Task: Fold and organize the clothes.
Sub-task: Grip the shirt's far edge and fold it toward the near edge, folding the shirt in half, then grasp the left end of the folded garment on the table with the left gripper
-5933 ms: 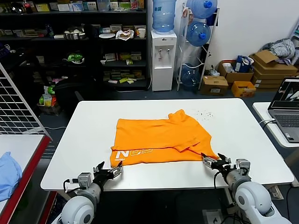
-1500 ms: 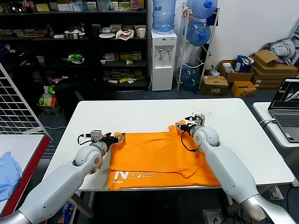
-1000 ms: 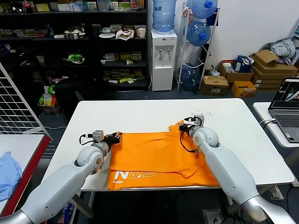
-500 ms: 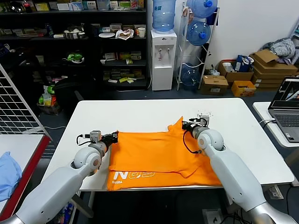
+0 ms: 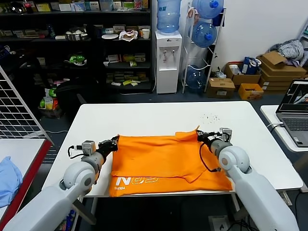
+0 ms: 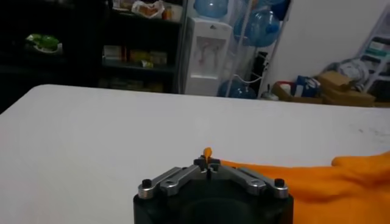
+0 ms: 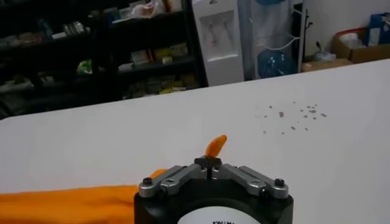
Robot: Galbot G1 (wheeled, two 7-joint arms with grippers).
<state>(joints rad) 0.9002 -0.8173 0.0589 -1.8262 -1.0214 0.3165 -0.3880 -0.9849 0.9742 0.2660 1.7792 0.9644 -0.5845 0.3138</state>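
The far corner of the orange T-shirt will drop from my left gripper onto the shirt itself [image 5: 115, 171], just behind the start of the pale lettering.
The clothes are one bright orange T-shirt [image 5: 163, 159] lying folded across the near half of the white table [image 5: 144, 118], pale lettering [image 5: 137, 181] along its near edge. My left gripper [image 5: 114, 141] is shut on the shirt's far left corner; a small orange tip [image 6: 207, 151] pokes out between its closed fingers. My right gripper [image 5: 199, 135] is shut on the far right corner, with an orange fold [image 7: 215, 146] sticking up from its fingertips. The shirt's far edge stretches between the two grippers. The near edge lies along the table's front edge.
A laptop [image 5: 296, 113] sits on a side table to the right. A light blue cloth [image 5: 8, 180] lies on a red-edged table at the left, beside a wire rack [image 5: 19, 108]. Small dark specks [image 5: 210, 117] dot the table's far right. Shelves and a water dispenser [image 5: 168, 60] stand behind.
Both grippers have closed on the shirt's far corners and drawn outward, pulling the far edge straighter.
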